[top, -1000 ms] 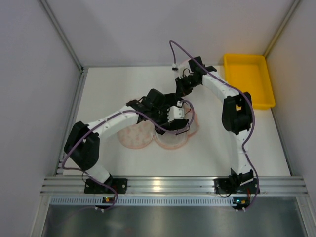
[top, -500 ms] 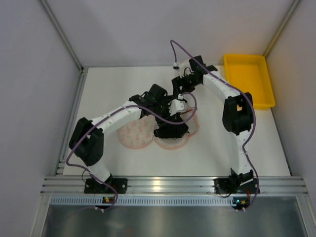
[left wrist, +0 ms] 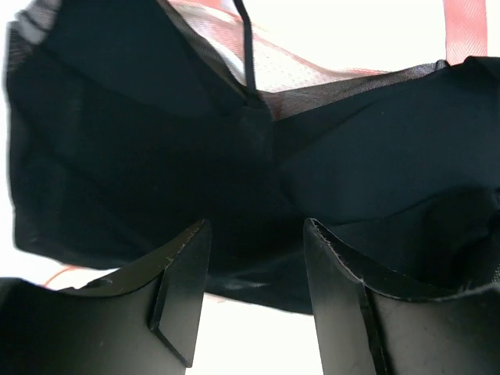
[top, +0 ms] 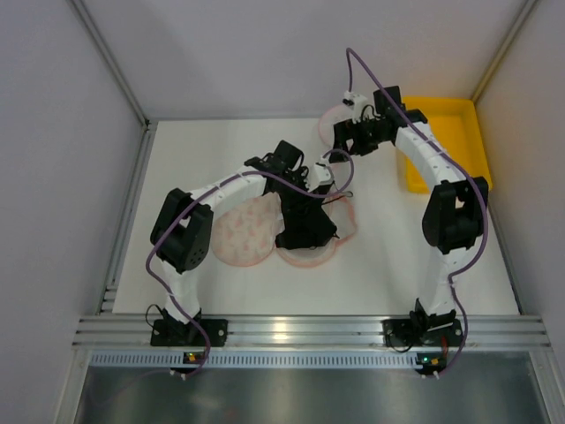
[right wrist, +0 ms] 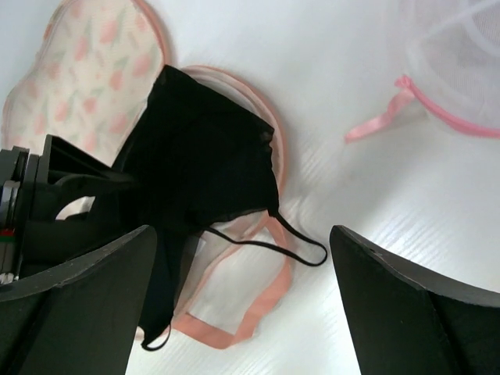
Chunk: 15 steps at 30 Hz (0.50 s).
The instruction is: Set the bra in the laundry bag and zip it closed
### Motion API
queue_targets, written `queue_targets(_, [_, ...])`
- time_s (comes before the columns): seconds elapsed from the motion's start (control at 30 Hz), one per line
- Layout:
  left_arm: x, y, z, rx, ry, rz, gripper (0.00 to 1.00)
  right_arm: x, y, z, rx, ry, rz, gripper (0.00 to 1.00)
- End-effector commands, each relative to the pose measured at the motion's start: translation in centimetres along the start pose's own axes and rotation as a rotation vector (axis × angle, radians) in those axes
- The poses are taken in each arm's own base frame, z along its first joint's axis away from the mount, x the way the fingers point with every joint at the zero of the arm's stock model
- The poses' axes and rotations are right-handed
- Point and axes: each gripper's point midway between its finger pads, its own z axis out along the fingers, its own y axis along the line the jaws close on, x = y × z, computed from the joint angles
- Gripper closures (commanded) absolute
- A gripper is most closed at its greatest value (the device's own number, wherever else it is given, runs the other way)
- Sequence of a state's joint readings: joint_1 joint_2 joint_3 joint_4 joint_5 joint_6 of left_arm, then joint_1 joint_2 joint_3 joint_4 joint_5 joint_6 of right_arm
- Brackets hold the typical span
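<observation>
The black bra's thin strap hangs out past the laundry bag's pink trim, so next my left gripper pinches the bra's middle [left wrist: 260, 211] and pulls it inward before zipping.
The black bra [top: 305, 231] lies spread over the right half of the laundry bag [top: 240, 237], a cream mesh pouch with pink speckles and pink trim. One thin strap [right wrist: 301, 242] trails over the rim onto the table. My left gripper [top: 310, 200] hovers just over the bra, open; in the left wrist view the bra [left wrist: 156, 156] fills the frame past the left gripper [left wrist: 254, 273], with black fabric between the fingertips. My right gripper [top: 339, 144] is raised behind the bag, open wide and empty. From the right wrist, the right gripper [right wrist: 242, 234] frames the bra [right wrist: 203, 156] and the bag's trim [right wrist: 234, 332].
A small white mesh disc [right wrist: 469, 55] with a pink rim and cord [right wrist: 379, 121] lies on the table behind the bag, under the right wrist. A yellow tray [top: 450, 132] stands at the back right. Grey walls close in the table on three sides.
Both grippers opened and let go of the bra, which now rests on the bag's right half. The right arm pulled back up and to the right; the left wrist drew back slightly.
</observation>
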State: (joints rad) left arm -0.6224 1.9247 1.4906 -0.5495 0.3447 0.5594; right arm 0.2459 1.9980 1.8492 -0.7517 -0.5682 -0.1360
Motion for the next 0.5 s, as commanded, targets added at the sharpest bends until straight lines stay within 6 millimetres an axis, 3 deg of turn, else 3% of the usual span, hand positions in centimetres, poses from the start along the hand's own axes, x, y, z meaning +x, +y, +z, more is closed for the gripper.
queue_targets(0.0, [-1.4,-0.1,-0.2,0.022,-0.049,0.011,0.43,-0.4,0.2,-2.2,0.016,-0.034,-0.002,0.07])
queue_targets(0.07, [-0.6,-0.3,0.2,0.033,-0.032,0.007,0.45,0.1,-0.1,-2.5,0.012,-0.026,0.015,0.07])
queue_targets(0.13, [0.0,-0.5,0.7,0.039,-0.015,0.006,0.54,0.6,-0.5,-2.8,0.016,-0.024,0.026,0.07])
queue_targets(0.17, [0.3,-0.5,0.8,0.039,-0.006,-0.002,0.66,0.6,-0.5,-3.1,0.020,-0.027,0.025,0.07])
queue_targets(0.33, [-0.3,-0.5,-0.6,0.030,-0.012,0.016,0.97,0.7,-0.8,-3.5,0.021,-0.034,0.019,0.08])
queue_targets(0.47, [-1.4,-1.2,-3.0,0.027,-0.052,0.031,1.00,0.6,-0.7,-3.5,0.013,-0.036,0.019,0.09])
